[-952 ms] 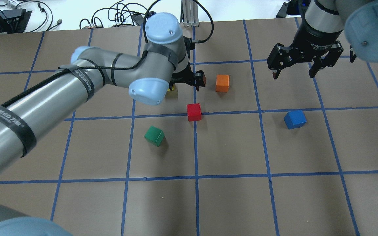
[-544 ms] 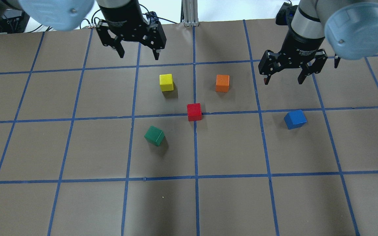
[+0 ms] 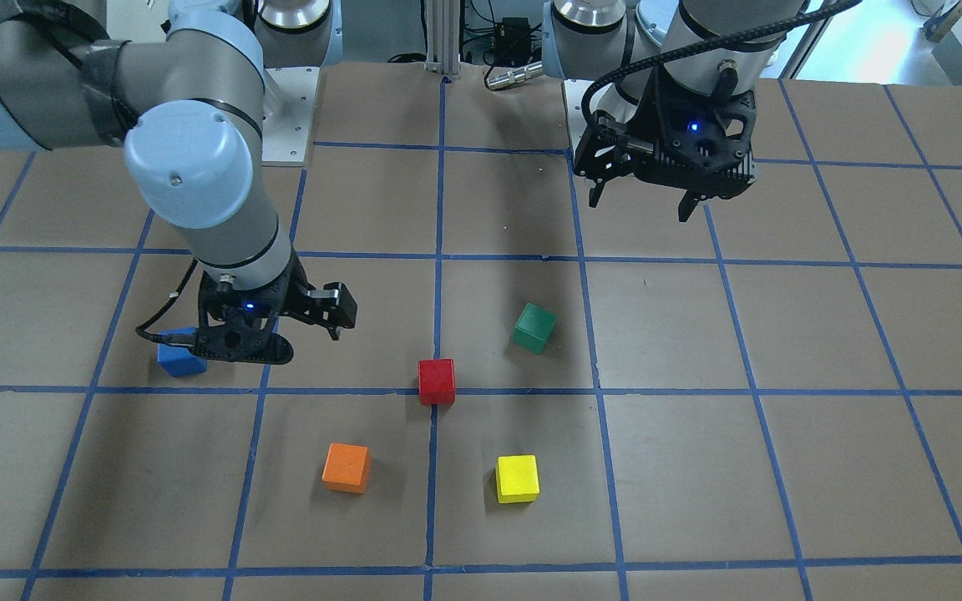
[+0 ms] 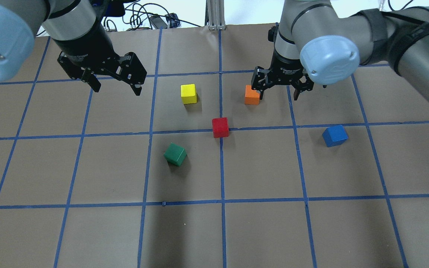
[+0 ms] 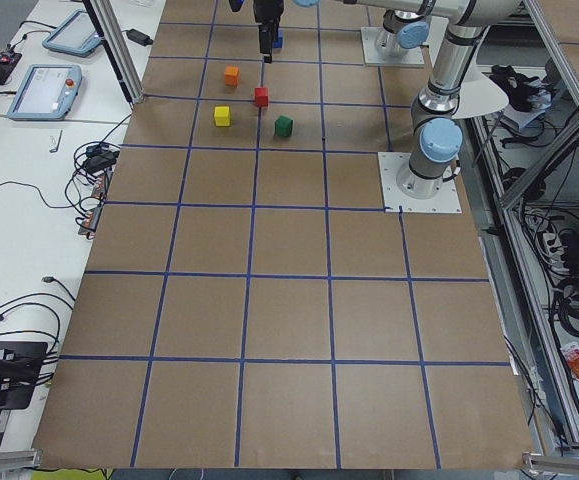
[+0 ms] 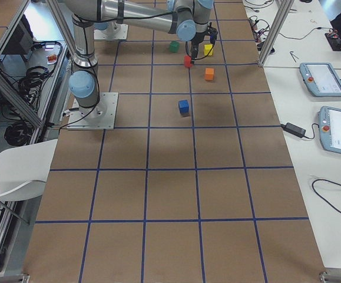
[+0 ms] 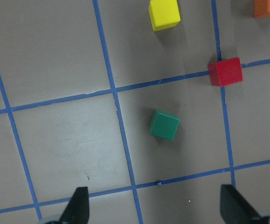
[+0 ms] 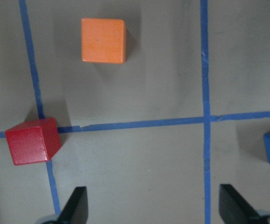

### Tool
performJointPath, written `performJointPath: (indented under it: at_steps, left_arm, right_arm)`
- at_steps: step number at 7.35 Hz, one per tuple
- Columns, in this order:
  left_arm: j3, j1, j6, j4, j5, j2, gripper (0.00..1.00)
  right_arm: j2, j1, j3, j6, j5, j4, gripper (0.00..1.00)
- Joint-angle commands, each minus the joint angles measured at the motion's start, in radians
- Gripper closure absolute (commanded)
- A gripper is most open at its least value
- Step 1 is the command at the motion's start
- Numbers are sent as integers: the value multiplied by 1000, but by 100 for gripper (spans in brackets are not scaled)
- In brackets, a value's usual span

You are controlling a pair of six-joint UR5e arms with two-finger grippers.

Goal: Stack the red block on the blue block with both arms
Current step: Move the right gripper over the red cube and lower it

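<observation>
Next, my right gripper grasps the red block by its opposite sides (image 3: 437, 381) (image 8: 33, 141). One of these sides is toward the green cube and the other toward the blue block.
The red block (image 4: 220, 127) sits on a blue tape line near the table's middle; it also shows in the front view (image 3: 437, 381) and in both wrist views (image 7: 225, 72) (image 8: 32, 141). The blue block (image 4: 334, 135) lies alone to its right, partly behind the right gripper in the front view (image 3: 179, 359). My right gripper (image 4: 278, 96) is open and empty, hovering beside the orange cube (image 4: 251, 96), apart from both blocks. My left gripper (image 4: 116, 89) is open and empty, hovering far left of the yellow cube (image 4: 188, 93).
A green cube (image 4: 175, 154) lies tilted, near and left of the red block. The brown table (image 4: 259, 223) carries a blue tape grid. Cables and a metal post lie past the far edge.
The right gripper has moved left to beside the orange cube. The left arm drew off the yellow cube to the far edge, then came nearer and further left. The blocks have not moved.
</observation>
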Motion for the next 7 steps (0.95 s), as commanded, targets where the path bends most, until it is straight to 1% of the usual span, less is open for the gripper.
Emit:
performJointPath:
  at_steps: [1,2,3,6,7]
  left_arm:
    - [-46,59,11,45,-4,26,0]
    - [-46,56,5,50,-4,29,0]
    - [-36,62,6,50,-3,31,0]
    - [-30,56,0,59,-3,29,0]
    - [-28,58,-2,66,-4,26,0]
  right_arm:
    - [56,49,5,24,0,-124,0]
    - [104,92,3,28,-1,-132,0]
    - [139,132,3,16,-1,-179,0]
    - [196,169,3,21,2,-242,0]
    - [218,182,3,16,3,-288,0]
